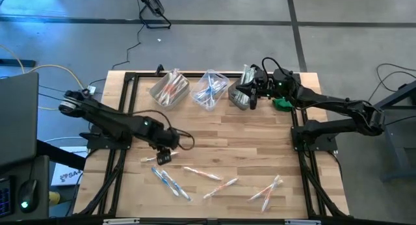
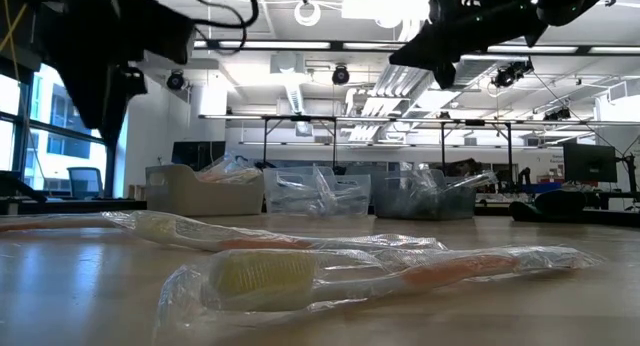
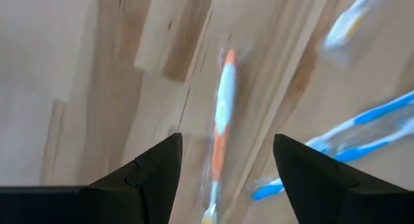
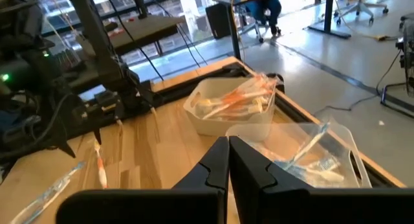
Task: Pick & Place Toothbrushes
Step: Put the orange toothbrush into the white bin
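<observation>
I should close my left gripper on the middle orange section (image 1: 157,157) (image 3: 219,141) of the orange toothbrush that is lying next to the blue toothbrushes.
Several wrapped toothbrushes lie flat on the wooden table's near half: an orange one (image 1: 151,158), blue ones (image 1: 170,181), and more orange ones (image 1: 201,173), (image 1: 221,188), (image 1: 266,189). My left gripper (image 1: 162,156) hangs open above the orange toothbrush (image 3: 220,120), pointing steeply down. The brush shows between its two fingers (image 3: 155,175), lengthwise along the gap and untouched. Blue toothbrushes (image 3: 362,130) lie beside it. My right gripper (image 4: 228,160) is shut with nothing in it and hovers near level over the rightmost bin (image 1: 242,93).
Three bins stand in a row at the table's far edge. One (image 1: 170,88) holds orange brushes and one (image 1: 209,90) holds blue ones. A small green object (image 1: 281,103) lies right of the bins. A black frame (image 1: 130,79) edges the table.
</observation>
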Tool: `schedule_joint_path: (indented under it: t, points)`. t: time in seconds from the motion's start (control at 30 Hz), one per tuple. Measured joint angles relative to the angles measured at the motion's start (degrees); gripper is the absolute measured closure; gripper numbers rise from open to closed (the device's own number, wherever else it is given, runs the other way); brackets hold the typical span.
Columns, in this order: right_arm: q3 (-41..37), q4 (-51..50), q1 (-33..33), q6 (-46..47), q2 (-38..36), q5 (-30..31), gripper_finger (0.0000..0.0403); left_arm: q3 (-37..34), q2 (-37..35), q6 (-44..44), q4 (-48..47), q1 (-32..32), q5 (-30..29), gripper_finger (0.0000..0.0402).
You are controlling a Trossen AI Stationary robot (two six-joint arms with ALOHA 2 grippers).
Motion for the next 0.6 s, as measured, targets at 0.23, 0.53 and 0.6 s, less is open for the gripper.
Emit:
schedule_joint_path:
  t: [0.23, 0.53, 0.6]
  points:
    - [0.00, -1.52, 0.00, -1.87, 0.00, 0.00, 0.0399, -0.02, 5.01, -0.02, -0.56, -3.39, -0.04, 0.0168]
    - [0.00, -2.02, 0.02, -1.89, 0.00, -0.02, 0.0398, -0.09, 8.98, 0.45, 0.57, -4.83, -2.99, 0.0168]
    - [0.00, -2.13, 0.00, -1.89, 0.00, 0.00, 0.0399, -0.09, 9.37, 1.44, 1.10, -4.77, -3.06, 0.0168]
